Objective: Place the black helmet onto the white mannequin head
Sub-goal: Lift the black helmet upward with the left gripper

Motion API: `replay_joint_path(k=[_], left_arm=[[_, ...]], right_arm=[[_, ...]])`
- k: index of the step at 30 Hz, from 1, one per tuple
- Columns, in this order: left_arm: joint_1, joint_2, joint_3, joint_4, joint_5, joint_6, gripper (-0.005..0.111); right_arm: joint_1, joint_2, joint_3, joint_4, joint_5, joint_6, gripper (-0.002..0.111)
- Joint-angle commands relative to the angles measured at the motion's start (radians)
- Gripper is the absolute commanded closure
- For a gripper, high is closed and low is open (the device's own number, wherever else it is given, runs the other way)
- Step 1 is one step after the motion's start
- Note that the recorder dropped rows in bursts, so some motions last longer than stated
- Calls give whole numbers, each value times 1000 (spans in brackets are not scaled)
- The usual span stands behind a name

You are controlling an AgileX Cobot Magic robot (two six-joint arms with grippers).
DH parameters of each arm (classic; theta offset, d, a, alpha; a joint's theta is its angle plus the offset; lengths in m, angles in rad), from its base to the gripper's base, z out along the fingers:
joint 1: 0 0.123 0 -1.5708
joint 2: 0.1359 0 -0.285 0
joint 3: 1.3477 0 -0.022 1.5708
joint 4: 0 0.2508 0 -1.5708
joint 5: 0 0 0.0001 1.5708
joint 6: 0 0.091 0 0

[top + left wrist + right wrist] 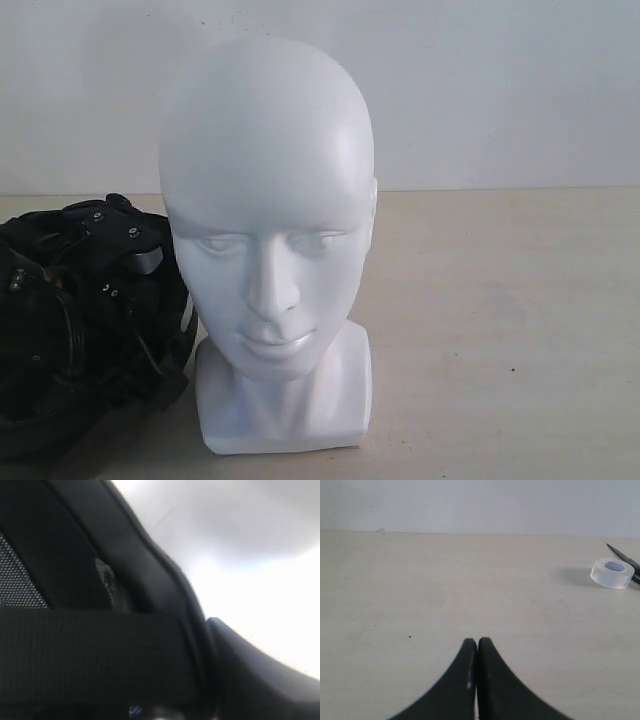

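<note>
The black helmet's lining faces the front beside the mannequin head, so my left gripper needs to grab the helmet's rim (167,570) again, turn the helmet away and lift it clear.
The white mannequin head (265,200) stands upright on its squarish base in the middle of the exterior view, face to the camera. To its left the black helmet (80,340) lies on the table, lining and straps showing. My left gripper (115,235) sits on the helmet's upper edge. In the left wrist view the helmet's padded rim and a wide strap (90,650) fill the left and lower part of the frame. One finger (260,675) lies against the rim's outside, the other is hidden. My right gripper (477,641) is shut and empty over bare table.
A pale wooden table (500,330) runs back to a white wall. In the right wrist view a roll of clear tape (612,573) lies on the table beside a thin black object (625,557).
</note>
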Motion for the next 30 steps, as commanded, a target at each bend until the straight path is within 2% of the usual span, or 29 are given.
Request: replay_joint_path(k=[1, 17, 23, 26, 30], left_arm=[[-4, 3, -2, 15, -18, 1, 54], [-4, 3, -2, 15, -19, -14, 54], [-4, 3, -2, 20, -15, -14, 50], [-4, 3, -2, 20, -11, -14, 56], [-4, 3, -2, 20, -7, -6, 80]], right_arm=[[-1, -5, 0, -6, -3, 0, 108], [-1, -5, 0, -6, -3, 0, 108], [-1, -5, 0, -6, -3, 0, 108], [-1, -5, 0, -6, -3, 0, 108], [-1, -5, 0, -6, -3, 0, 108]])
